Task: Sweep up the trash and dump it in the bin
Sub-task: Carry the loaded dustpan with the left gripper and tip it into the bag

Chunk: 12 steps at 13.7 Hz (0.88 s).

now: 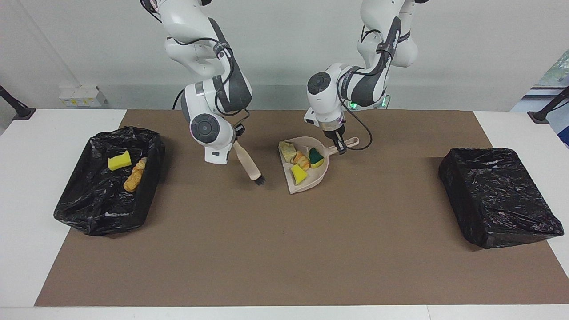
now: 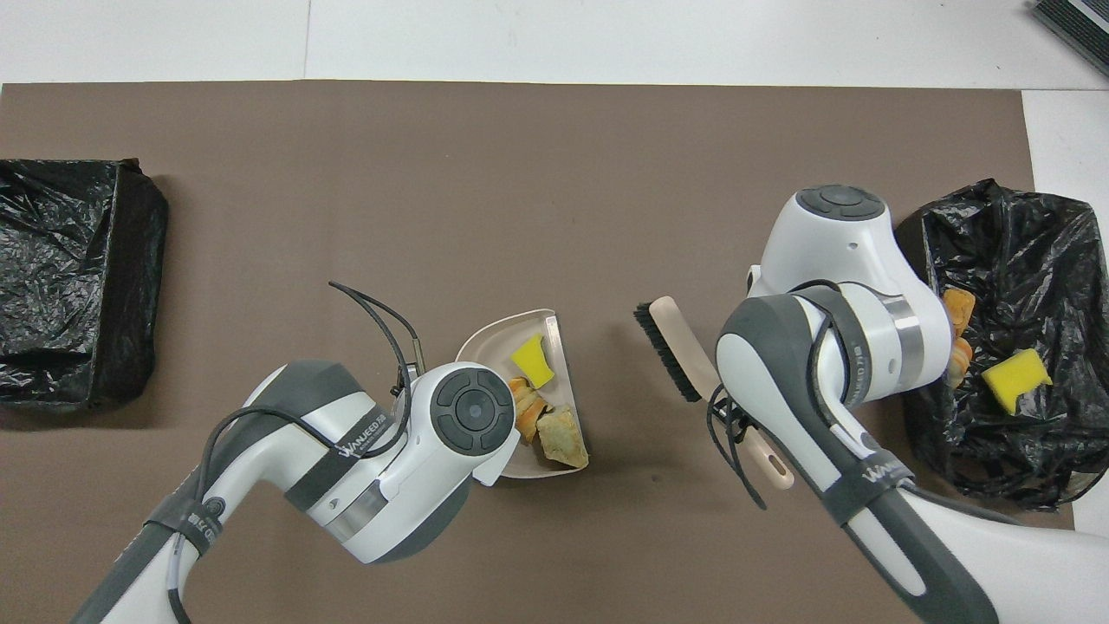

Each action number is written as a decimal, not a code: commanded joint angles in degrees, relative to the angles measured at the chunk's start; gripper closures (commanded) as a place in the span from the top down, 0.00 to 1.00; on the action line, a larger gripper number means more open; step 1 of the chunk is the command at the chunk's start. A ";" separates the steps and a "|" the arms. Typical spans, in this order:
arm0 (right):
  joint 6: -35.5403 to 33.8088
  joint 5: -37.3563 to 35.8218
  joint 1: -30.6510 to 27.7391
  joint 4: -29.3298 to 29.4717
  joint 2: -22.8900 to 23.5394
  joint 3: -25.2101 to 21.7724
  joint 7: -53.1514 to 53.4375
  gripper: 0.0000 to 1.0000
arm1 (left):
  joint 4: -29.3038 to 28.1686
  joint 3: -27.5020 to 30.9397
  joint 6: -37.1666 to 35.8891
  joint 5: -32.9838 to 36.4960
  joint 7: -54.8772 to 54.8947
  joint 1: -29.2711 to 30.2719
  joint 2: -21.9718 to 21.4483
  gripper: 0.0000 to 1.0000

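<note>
My right gripper is to release the beige brush on the bare brown mat just nearer than the dustpan (image 2: 546,548), in the space between both of my arms.
My left gripper (image 1: 340,146) is shut on the handle of the beige dustpan (image 1: 312,182) over the middle of the mat. The trash lies in the pan: a yellow sponge chunk (image 1: 298,174), an orange bread bit (image 1: 301,160), a green-and-yellow sponge (image 1: 316,157) and a tan lump (image 1: 288,151). My right gripper (image 1: 237,138) is shut on the beige brush (image 1: 250,164), bristles down, beside the pan toward the right arm's end. From overhead both wrists hide their fingers; the dustpan (image 2: 494,342) and brush (image 2: 676,342) show apart.
An open black-lined bin (image 1: 89,213) at the right arm's end holds a yellow sponge (image 1: 119,161) and a bread piece (image 1: 134,175). A second black-wrapped bin (image 1: 498,195) stands at the left arm's end. The brown mat (image 1: 284,249) covers the table's middle.
</note>
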 commanded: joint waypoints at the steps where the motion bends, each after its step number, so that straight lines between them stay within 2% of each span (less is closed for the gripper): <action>1: -0.32 -2.99 -4.24 -0.61 -2.71 0.42 0.33 0.00 | 0.23 0.03 -0.41 0.96 0.52 0.77 -0.08 0.00; 3: -0.31 -3.09 -5.75 -0.61 -3.85 0.51 6.71 0.00 | 0.84 0.65 -0.32 0.96 5.32 2.42 -0.70 0.00; 5: -0.05 -3.09 -5.14 -2.97 -5.51 0.86 15.06 0.00 | 2.86 0.82 -1.28 0.87 12.70 3.92 -1.57 0.00; 6: 0.56 -2.91 -4.26 -4.46 -6.48 0.95 19.28 0.00 | 2.95 1.00 -1.29 0.96 15.61 6.19 -3.32 0.00; 9: 2.06 -2.82 -1.45 -5.44 -7.19 1.04 21.69 0.00 | 2.95 1.09 -2.17 0.87 26.06 13.74 -8.77 0.00; 12: 2.41 -1.60 5.04 -6.32 -8.59 1.04 28.97 0.00 | 4.53 1.09 -1.55 0.70 31.27 22.45 -10.11 0.00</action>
